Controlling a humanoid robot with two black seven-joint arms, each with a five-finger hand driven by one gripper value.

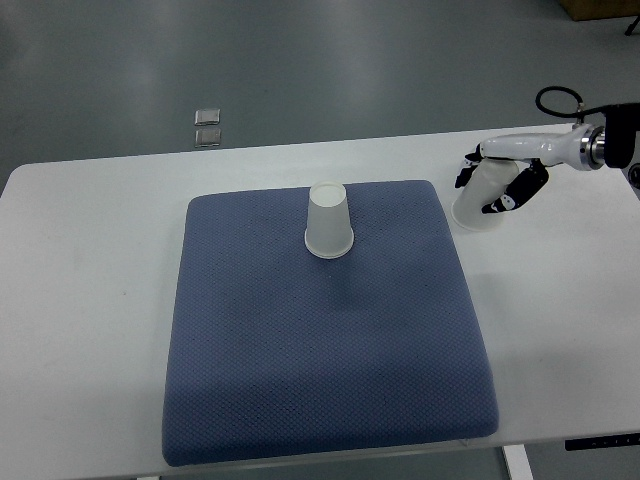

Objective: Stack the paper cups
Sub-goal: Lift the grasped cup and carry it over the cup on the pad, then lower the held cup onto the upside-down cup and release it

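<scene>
The robot's right gripper should set the held paper cup down over the paper cup on the blue mat (329, 192).
A white paper cup (328, 220) stands upside down on the blue mat (320, 350), near the mat's far edge at its middle. My right hand (500, 185) comes in from the right edge and is shut on a second white paper cup (480, 200). That cup is upside down and tilted, just right of the mat's far right corner, at or just above the white table. The black fingertips (520, 192) wrap around the cup's side. The left arm is out of view.
The white table (90, 300) carries the blue mat, which covers most of its middle. Two small metal floor plates (208, 127) lie on the grey floor beyond the table's far edge. A black cable (556, 100) loops above the right wrist.
</scene>
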